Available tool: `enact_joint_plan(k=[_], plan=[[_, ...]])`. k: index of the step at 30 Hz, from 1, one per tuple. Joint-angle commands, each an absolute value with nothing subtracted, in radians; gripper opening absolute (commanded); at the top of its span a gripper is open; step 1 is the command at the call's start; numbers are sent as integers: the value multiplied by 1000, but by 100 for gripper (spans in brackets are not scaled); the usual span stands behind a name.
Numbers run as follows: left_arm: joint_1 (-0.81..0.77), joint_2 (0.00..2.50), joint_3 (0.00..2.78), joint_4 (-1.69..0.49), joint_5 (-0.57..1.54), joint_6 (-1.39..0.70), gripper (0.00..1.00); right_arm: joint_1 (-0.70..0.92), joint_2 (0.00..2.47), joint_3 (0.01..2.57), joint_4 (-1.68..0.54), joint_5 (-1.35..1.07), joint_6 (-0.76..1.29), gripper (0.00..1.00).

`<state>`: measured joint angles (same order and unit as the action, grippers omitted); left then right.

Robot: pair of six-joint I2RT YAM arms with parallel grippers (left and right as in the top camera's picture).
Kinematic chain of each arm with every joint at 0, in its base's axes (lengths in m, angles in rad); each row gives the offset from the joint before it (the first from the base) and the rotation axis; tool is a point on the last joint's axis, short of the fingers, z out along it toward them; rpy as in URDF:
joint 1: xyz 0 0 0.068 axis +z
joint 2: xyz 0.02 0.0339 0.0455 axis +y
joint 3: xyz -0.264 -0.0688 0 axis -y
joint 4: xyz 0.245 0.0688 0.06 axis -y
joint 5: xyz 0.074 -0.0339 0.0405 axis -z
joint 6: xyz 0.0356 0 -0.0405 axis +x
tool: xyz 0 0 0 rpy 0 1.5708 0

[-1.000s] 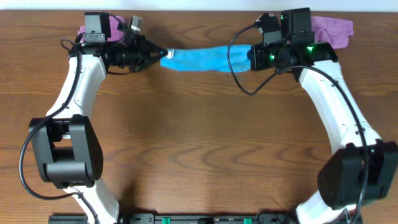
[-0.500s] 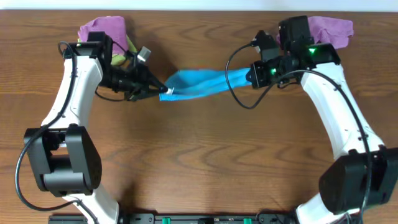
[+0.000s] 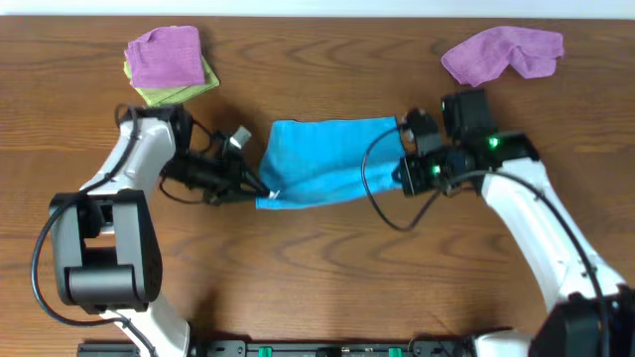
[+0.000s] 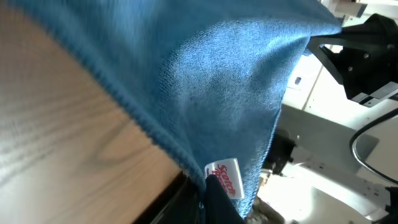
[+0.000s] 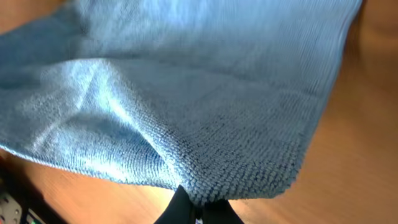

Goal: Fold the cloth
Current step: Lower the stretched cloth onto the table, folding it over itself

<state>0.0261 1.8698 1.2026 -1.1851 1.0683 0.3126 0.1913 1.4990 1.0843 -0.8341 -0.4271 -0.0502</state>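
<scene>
I should release the blue cloth's labelled corner with my left gripper at its far corner [image 3: 274,139] nearest the green cloth.
A blue cloth [image 3: 322,159] is spread between my two grippers at the table's middle, its far edge lying flat and its near edge lifted. My left gripper [image 3: 264,191] is shut on the cloth's near left corner, by the white label [image 4: 225,177]. My right gripper [image 3: 399,177] is shut on the near right corner [image 5: 239,180]. The cloth fills both wrist views [image 4: 205,81], with its weave close up above the right fingers [image 5: 198,214].
A folded purple cloth [image 3: 164,52] lies on a green one [image 3: 171,92] at the back left. A crumpled purple cloth [image 3: 501,52] lies at the back right. Brown wood table [image 3: 317,278] stretches toward the front.
Both grippers have moved toward the front of the table with the blue cloth. The cloth went from a stretched narrow band to a wider spread sheet.
</scene>
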Motion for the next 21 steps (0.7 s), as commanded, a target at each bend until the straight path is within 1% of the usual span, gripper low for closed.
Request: enact_joint_plan(k=[1,11,15,21], plan=[[32,1851,1139,-1167,1066,363,6,197,1422,987,-800,-442,-2,2],[32,1851,933,-1036,1066,374,6,198,1319,746,-706,-446,94,2],[32,1851,871,-1005,1066,373,6,198,1318,685,-668,-441,101,2],[32,1848,869,-992,1075,313,6,198,1318,673,-617,-422,120,1]])
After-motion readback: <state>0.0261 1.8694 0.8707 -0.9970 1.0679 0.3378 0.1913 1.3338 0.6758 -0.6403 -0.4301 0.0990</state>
